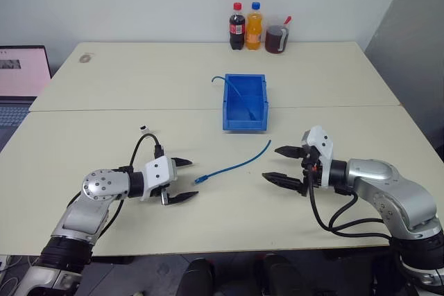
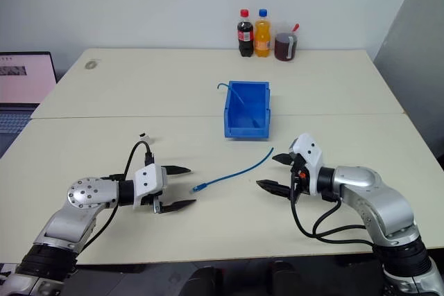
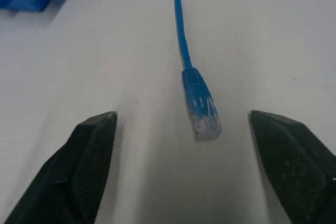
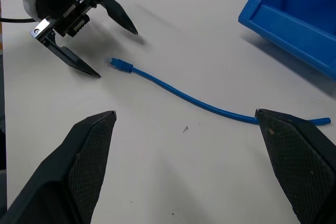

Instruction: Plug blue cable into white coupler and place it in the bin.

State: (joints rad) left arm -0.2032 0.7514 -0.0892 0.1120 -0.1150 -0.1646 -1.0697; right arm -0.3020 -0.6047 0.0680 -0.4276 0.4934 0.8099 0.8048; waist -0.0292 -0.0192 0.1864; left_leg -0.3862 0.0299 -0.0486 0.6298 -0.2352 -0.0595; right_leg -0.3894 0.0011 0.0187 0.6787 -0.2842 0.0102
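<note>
My left gripper needs to pinch only its clear tip (image 3: 208,127), as the blue cable's plug points into that gripper, and then offer the boot to my right gripper.
The blue cable (image 1: 236,166) lies loose on the table in front of the bin (image 1: 245,124), running from near the bin's front right corner toward my left gripper. Its clear plug end (image 3: 203,116) rests on the table just ahead of my left gripper (image 1: 186,179), which is open and empty, one finger on each side of the plug. My right gripper (image 1: 272,163) is also open and empty, close to the cable's other end (image 4: 321,121). The white coupler (image 1: 143,128) sits on the table behind my left arm, away from both grippers.
Another blue cable (image 1: 233,88) lies in the bin, one end poking over its back left rim. Two drink bottles (image 1: 245,27) and a dark jug (image 1: 277,38) stand at the table's far edge. A laptop (image 1: 21,74) is at the far left.
</note>
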